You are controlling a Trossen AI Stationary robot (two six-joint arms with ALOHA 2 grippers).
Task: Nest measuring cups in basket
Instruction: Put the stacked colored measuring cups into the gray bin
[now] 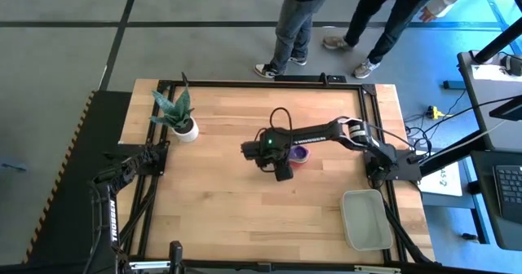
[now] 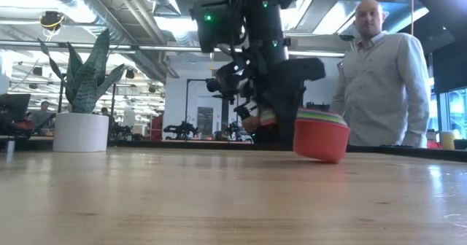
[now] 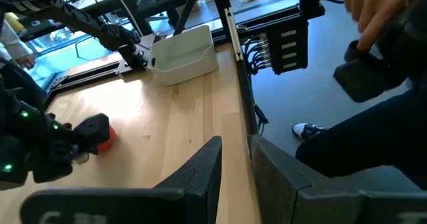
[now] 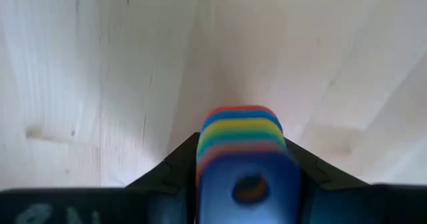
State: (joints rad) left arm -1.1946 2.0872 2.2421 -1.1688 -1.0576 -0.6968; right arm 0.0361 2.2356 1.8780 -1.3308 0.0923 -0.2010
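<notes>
My right gripper should set the measuring cups flat and grip the handles nearer the bowls [image 4: 249, 214], because the cups tilt while it is close to the ends of the handles.
The measuring cups are nested into one stack [image 2: 319, 137], red-orange outermost; the high view shows the purple inside [image 1: 300, 154] at mid-table. My right gripper [image 1: 287, 157] points down and is shut on the stacked handles. The stack is tilted. The basket [image 1: 367, 218], a pale translucent tub, rests on the table's near right corner and also shows in the left wrist view [image 3: 181, 56]. My left gripper [image 3: 237, 151] waits at the table's left edge, a narrow gap between its fingers and nothing in it. My right gripper pinches the stacked flat handles [image 4: 241, 141] between its two fingers [image 4: 177, 164], which come from above and lie across them. The bowls [image 2: 321, 139] stick out sideways from the fingers, tilted. Whether the stack's low edge touches the table, I cannot tell.
A white plant pot [image 1: 186, 129] with a green plant stands at the far left. A dark frame [image 1: 369, 103] runs round the table. People stand beyond the far edge [image 1: 298, 21]; one shows in the low view [image 2: 383, 77]. Bare wood lies between the cups and the basket.
</notes>
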